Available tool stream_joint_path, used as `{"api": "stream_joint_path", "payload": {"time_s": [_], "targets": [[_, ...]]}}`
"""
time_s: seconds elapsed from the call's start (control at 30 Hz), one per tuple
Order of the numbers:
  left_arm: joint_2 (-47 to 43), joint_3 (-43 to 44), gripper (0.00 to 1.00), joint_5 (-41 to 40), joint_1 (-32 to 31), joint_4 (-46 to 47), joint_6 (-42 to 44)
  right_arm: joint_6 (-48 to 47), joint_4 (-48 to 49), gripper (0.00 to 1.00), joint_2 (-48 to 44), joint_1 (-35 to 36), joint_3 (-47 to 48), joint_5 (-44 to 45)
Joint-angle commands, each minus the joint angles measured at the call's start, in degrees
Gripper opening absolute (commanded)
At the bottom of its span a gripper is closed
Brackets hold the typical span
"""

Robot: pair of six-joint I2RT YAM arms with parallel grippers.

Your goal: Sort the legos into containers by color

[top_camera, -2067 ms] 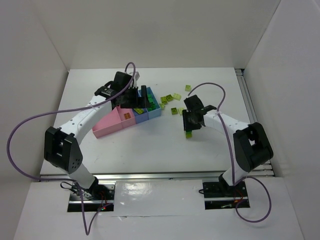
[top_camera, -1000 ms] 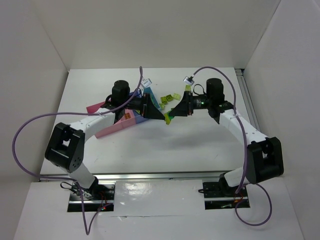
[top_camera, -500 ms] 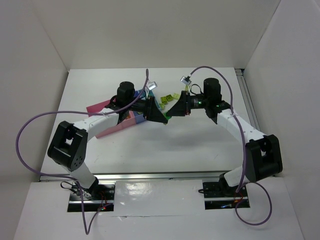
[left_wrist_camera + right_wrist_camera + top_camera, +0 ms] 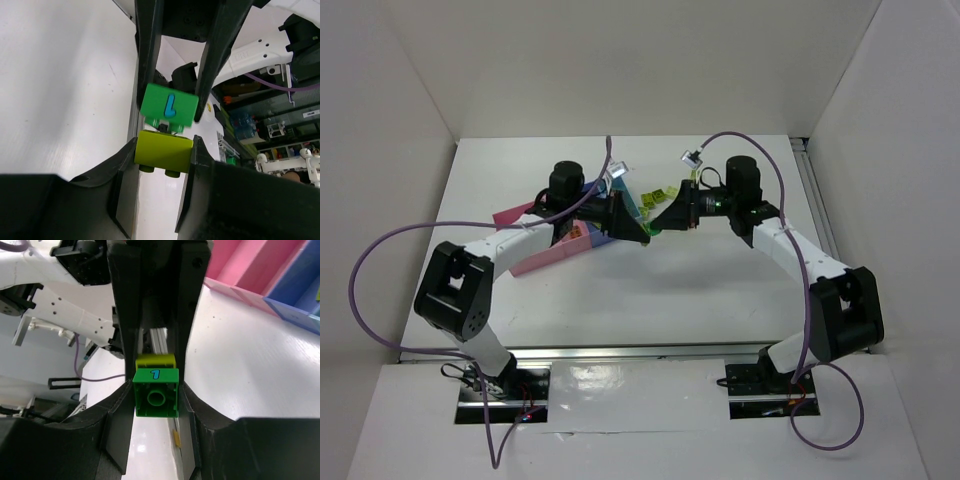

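Next, my right gripper lets go of the dark green lego inside the teal bin (image 4: 622,207), the one that sits next to the blue bin.
Two legos sit end to end in the air over the table, and each arm holds one. My left gripper (image 4: 163,148) is shut on the yellow-green lego (image 4: 163,151). My right gripper (image 4: 156,390) is shut on the dark green lego (image 4: 155,392), which carries a blue "1". The yellow-green lego (image 4: 155,361) shows just behind it. In the top view the left gripper (image 4: 638,230) and right gripper (image 4: 666,217) meet tip to tip right of the containers (image 4: 538,257). The left arm hides much of them.
Several loose yellow-green legos (image 4: 665,193) lie on the table behind the grippers. The right wrist view shows a pink bin (image 4: 250,265) and a blue bin (image 4: 300,282) at upper right. White walls enclose the table on three sides.
Two seconds ago the arms were apart. They have since swung together, and over the last second the left gripper's jaws closed onto the yellow-green lego. The right gripper's grip is unchanged.
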Motion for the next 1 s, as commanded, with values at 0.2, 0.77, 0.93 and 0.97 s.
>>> {"api": "stream_joint_path", "payload": {"time_s": [0.2, 0.77, 0.93, 0.97], "targets": [[-0.76, 4.46, 0.0, 1.28, 8.14, -16.25, 9.7, -1.0, 2.05, 0.17, 0.17, -0.78, 1.9, 6.44], [7.75, 26.35, 0.0, -56.74, 9.38, -52.77, 12.96, -6.63, -15.34, 0.17, 18.68, 5.54, 24.03, 41.68], [13.46, 30.92, 0.0, -60.68, 7.36, -55.75, 13.49, -9.09, -19.75, 0.17, 26.43, 8.19, 33.18, 45.21], [14.17, 30.93, 0.0, -63.13, 6.75, -56.37, 13.49, -9.61, -19.75, 0.17, 27.32, 8.8, 34.84, 45.82]]}}
